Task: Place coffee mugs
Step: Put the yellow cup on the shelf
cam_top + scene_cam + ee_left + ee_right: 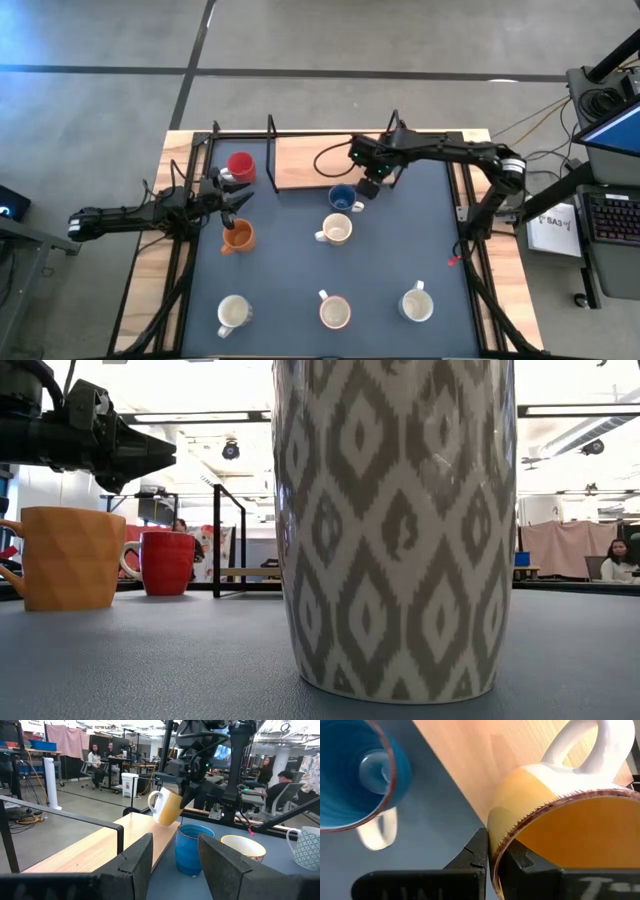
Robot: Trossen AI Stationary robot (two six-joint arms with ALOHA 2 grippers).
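Note:
The yellow mug slants at the wooden board's edge, so my right gripper will open to let it settle, then regrip its rim [519,830] and move it farther in.
My right gripper [176,780] is shut on a yellow mug [167,806] with a white handle. It holds the mug in the air just above and beside the blue mug [343,198], at the edge of the wooden board [305,160]. My left gripper [236,200] waits open and level at the table's left, between the red mug [240,165] and the orange mug [238,236]. A cream mug [337,230] stands on the mat near the blue one. My right gripper pinches the yellow mug's wall at the rim [495,837], about a quarter-turn round from the white handle [580,745], with one finger inside the mug and one outside. The fingers slant down from above. The mug hangs tilted below them, clear of the board and mat.
Three more mugs stand in a row near the front edge [233,313], [335,313], [416,303]; the middle one, grey-patterned [395,530], fills the low view. Black metal rails [272,140] rise along the far edge by the board. People sit in the room beyond.

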